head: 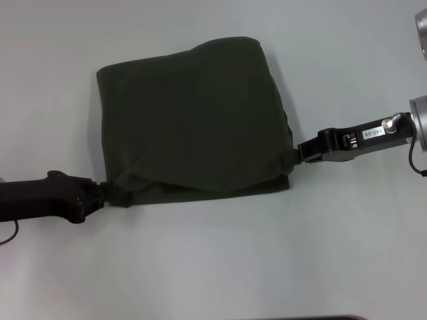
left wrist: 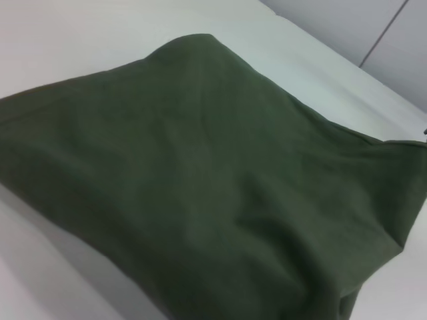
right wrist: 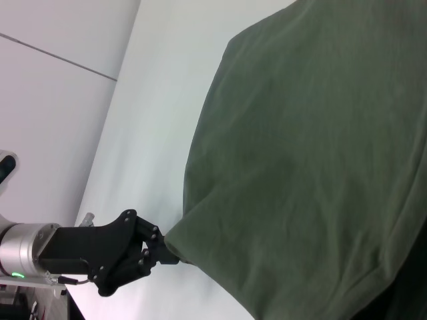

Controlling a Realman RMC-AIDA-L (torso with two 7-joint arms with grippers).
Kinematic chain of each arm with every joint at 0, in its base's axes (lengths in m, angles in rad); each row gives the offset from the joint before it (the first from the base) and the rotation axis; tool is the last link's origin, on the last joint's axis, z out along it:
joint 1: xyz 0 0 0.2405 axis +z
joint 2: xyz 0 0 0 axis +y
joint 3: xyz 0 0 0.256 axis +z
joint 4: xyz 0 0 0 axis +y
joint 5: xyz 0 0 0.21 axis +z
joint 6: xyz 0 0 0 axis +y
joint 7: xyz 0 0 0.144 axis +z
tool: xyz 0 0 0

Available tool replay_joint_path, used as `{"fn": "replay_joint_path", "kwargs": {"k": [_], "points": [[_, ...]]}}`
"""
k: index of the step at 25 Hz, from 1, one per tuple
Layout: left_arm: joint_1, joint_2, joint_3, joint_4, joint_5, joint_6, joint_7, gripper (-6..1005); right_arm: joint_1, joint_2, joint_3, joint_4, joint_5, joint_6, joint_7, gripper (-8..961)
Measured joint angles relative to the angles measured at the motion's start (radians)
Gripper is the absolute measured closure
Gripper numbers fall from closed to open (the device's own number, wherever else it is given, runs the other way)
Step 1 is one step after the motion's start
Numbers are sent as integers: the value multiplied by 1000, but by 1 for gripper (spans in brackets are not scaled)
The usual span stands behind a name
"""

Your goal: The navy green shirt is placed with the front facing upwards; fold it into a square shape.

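Note:
I can see a slanting crease bunching the shirt's top layer beside my left gripper, so next I open that gripper, re-pinch the shirt's near corner (head: 121,197) and pull it straight.
The navy green shirt (head: 193,120) lies in the middle of the table, folded over into a rough square with plain dark cloth on top and no lettering showing. My left gripper (head: 107,193) is at the shirt's near left corner, shut on the cloth; the right wrist view shows that gripper (right wrist: 163,250) pinching the corner of the shirt (right wrist: 313,153). My right gripper (head: 298,152) sits at the shirt's right edge near the front corner, shut on the fabric there. The cloth of the shirt (left wrist: 200,187) fills most of the left wrist view.
The white table (head: 213,267) stretches bare around the shirt on all sides. A grey wall (left wrist: 373,33) rises beyond the table's far edge. Part of the robot's metal body (head: 420,27) shows at the upper right.

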Motion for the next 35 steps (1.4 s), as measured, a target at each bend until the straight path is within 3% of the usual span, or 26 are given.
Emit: {"fn": "replay_joint_path", "kwargs": {"k": [6,17,23,25,35], "points": [[-4,6,-4,13,1,31,-9,894,0,0,0,0,4,-3,0,929],[8,0,5,28,1,21,4,671,0,-2,0,0,15,-3,-2,930],[7,0,8,21,1,7,16,458,0,-2,0,0,15,-4,-2,929],[5,0,8,13,1,3,16,298,0,-2,0,0,15,-6,-2,929],[-2,0,13,-10,1,-7,12,349,0,-2,0,0,15,-8,-2,929]]}}
